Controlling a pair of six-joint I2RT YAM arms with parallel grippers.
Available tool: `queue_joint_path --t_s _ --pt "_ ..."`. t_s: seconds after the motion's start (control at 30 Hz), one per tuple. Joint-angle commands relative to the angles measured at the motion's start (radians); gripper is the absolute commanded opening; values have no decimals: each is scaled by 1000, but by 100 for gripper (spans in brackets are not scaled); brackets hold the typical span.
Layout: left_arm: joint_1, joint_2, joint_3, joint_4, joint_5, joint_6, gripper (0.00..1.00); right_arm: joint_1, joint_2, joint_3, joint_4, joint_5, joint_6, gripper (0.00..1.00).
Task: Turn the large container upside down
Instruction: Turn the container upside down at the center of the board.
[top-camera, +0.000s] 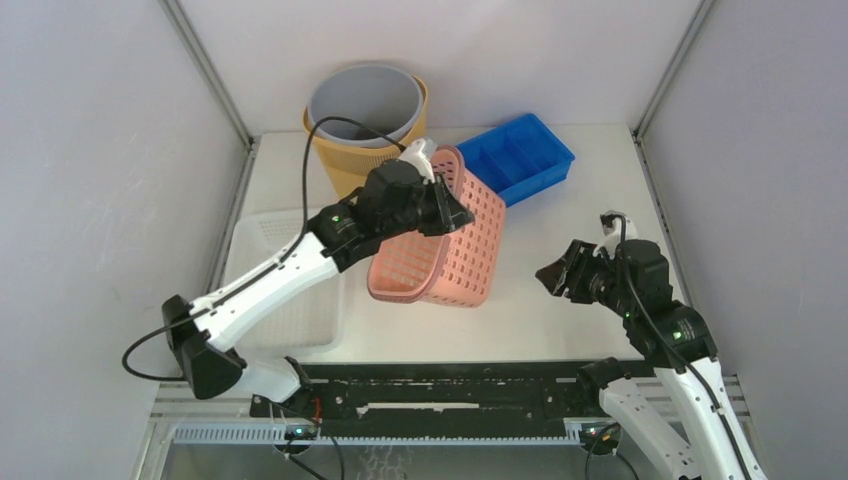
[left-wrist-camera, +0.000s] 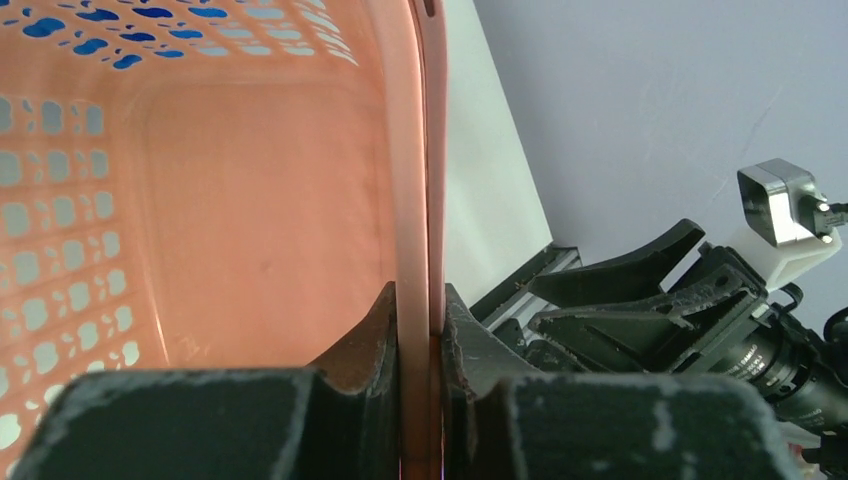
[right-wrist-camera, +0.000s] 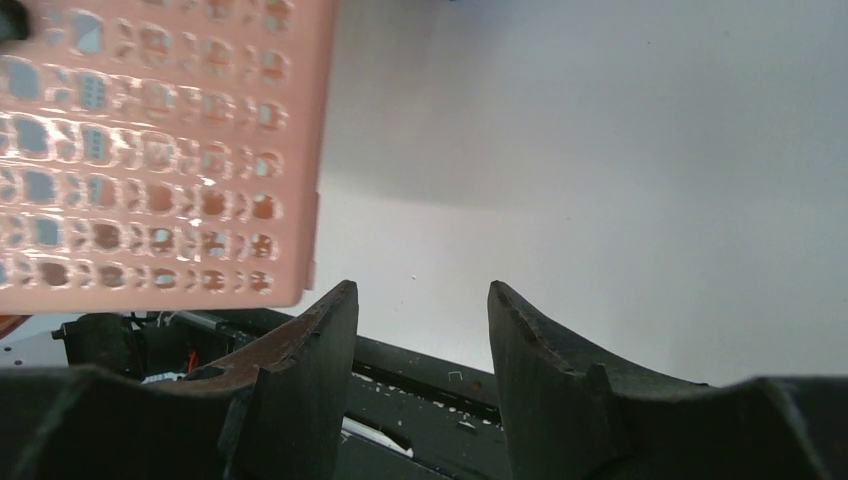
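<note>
My left gripper is to the left of my right gripper. It will let go of the large container, now tipped above the table's middle, upside down on the bare table (top-camera: 567, 284) beneath my right gripper.
The large container is a pink perforated basket (top-camera: 455, 250), tipped on its side above the middle of the table, its open mouth facing left and toward the arms. My left gripper (top-camera: 452, 212) is shut on its upper rim; in the left wrist view the rim (left-wrist-camera: 432, 150) runs straight between the two fingers (left-wrist-camera: 372, 330), with the basket's inside (left-wrist-camera: 250, 200) to the left. My right gripper (top-camera: 553, 277) stands open to the right of the basket, apart from it, with nothing between its jaws (right-wrist-camera: 420, 292). The basket's holed wall (right-wrist-camera: 150, 150) fills the upper left of that view.
A grey bucket nested in a yellow one (top-camera: 365, 105) stands at the back. A blue bin (top-camera: 522, 155) sits back right, close behind the basket. A white tray (top-camera: 290, 300) lies left, under my left arm. A black rail (top-camera: 450, 390) runs along the near edge.
</note>
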Motion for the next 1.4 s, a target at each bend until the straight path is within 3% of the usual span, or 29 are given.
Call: queue_joint_path --t_s 0.0,0.23,0.57,1.0,1.37 --pt "-4 -131 32 -11 -108 48 0 -5 9 36 28 -14 -25 59" --pt "-4 -148 -24 70 -48 -12 0 -8 -8 69 4 -1 -28 58" --pt "-44 -11 -145 477 119 -242 0 -11 -8 203 -81 21 -36 59" --pt "-113 402 107 861 227 -516 0 -11 -22 498 -361 132 -90 60" --pt "-136 633 230 1031 155 -662 0 -11 -55 501 -390 118 -93 60"
